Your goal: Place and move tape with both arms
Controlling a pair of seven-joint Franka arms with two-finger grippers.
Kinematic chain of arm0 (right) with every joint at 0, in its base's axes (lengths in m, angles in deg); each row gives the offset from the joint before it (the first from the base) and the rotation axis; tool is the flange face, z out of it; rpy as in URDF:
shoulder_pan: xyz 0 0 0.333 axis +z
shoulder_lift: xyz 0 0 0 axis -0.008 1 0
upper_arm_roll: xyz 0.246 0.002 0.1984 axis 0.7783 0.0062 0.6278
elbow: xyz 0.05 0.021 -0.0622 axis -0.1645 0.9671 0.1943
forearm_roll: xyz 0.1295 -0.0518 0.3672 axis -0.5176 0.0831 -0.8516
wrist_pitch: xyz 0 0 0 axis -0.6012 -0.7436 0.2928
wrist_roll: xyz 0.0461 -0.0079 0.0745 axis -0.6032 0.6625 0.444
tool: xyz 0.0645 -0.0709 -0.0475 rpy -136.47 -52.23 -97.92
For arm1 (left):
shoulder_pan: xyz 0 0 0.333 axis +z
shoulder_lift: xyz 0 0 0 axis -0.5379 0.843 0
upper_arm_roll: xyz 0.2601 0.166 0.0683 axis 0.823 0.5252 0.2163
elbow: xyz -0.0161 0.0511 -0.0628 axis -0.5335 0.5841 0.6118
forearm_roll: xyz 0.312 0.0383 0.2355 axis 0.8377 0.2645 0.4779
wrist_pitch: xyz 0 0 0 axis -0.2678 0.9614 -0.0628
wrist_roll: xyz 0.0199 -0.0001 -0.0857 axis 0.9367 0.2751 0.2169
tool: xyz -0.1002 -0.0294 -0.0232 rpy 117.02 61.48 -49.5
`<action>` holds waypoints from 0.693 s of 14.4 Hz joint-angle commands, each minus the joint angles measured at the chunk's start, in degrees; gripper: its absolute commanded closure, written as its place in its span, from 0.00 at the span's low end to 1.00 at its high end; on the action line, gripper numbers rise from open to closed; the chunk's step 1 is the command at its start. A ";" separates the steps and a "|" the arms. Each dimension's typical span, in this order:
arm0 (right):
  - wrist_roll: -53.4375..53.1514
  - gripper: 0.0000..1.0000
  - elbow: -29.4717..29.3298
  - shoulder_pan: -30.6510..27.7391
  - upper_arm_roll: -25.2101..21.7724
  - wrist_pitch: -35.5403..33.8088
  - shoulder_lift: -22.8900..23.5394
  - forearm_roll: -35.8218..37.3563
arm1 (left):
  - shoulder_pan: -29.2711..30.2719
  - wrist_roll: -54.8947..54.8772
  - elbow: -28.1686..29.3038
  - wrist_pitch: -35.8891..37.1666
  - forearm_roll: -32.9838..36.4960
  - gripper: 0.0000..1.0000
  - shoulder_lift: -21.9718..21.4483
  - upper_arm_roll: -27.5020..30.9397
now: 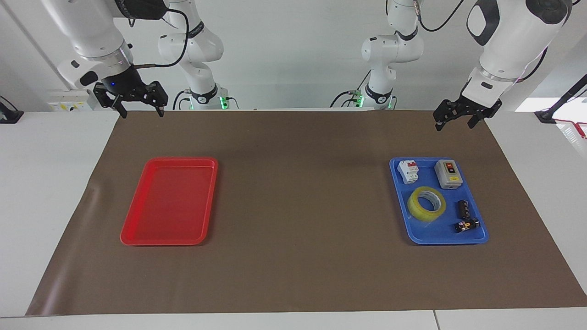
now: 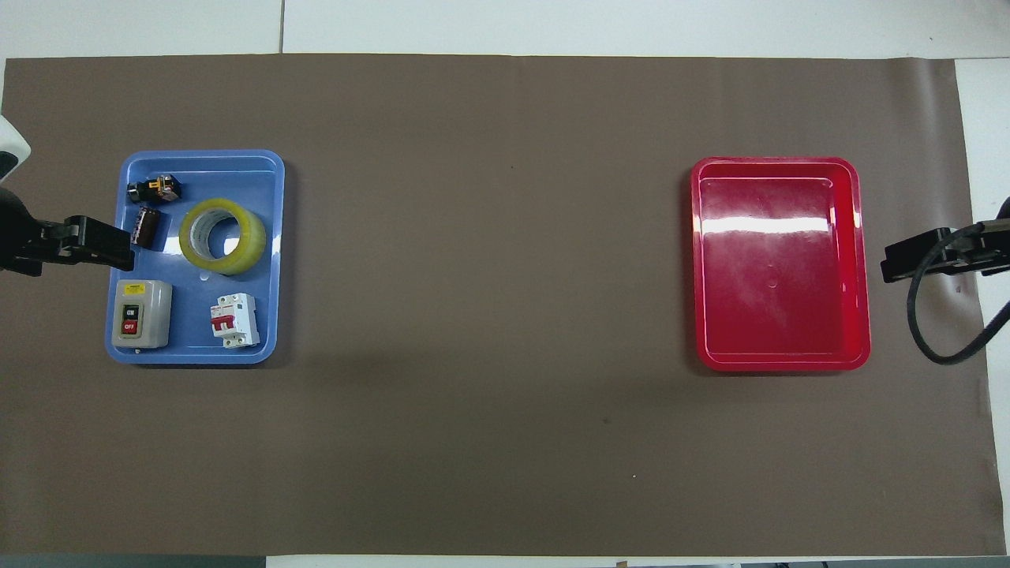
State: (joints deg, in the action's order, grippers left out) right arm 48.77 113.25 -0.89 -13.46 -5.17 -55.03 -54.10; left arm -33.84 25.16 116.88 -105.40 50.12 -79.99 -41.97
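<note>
The tape will be taken next by my left gripper, which will close on the tape's side point(image 2: 190, 236) nearest the dark cylinder.
The tape point(image 1: 427, 203), a yellow translucent roll with a whitish core, lies flat in the blue tray point(image 1: 447, 241) at the left arm's end of the table. It also shows in the overhead view point(image 2: 222, 236), in the blue tray point(image 2: 197, 359). My left gripper point(image 1: 454, 123) hangs open and empty in the air, over the mat by the blue tray's outer edge point(image 2: 99, 244). My right gripper point(image 1: 142, 113) hangs open and empty over the mat's edge at the right arm's end point(image 2: 907, 262). Neither touches anything.
An empty red tray point(image 1: 169, 201) point(image 2: 781, 268) lies at the right arm's end. The blue tray also holds a grey on/off switch box point(image 2: 140, 314), a white circuit breaker point(image 2: 234, 320), a dark cylinder point(image 2: 146, 225) and a small black-yellow part point(image 2: 156, 188). The lower parts of my own two arms point(image 1: 202, 55) point(image 1: 385, 55) stand at the table's robot side.
</note>
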 commanded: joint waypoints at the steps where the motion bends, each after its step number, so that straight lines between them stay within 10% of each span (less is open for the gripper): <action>1: 1.46 0.00 0.27 -0.62 0.49 0.52 -0.21 0.50 | -0.82 1.11 0.58 -0.57 0.32 0.00 -0.95 0.36; 10: 1.02 0.00 0.36 -0.62 0.49 0.78 -0.21 0.32 | -0.82 1.03 0.31 -0.48 0.32 0.00 -0.86 0.36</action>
State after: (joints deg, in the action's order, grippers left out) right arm 48.78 113.26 -0.89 -13.45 -5.16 -55.03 -54.10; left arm -33.84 25.19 116.87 -105.41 50.12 -79.99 -41.98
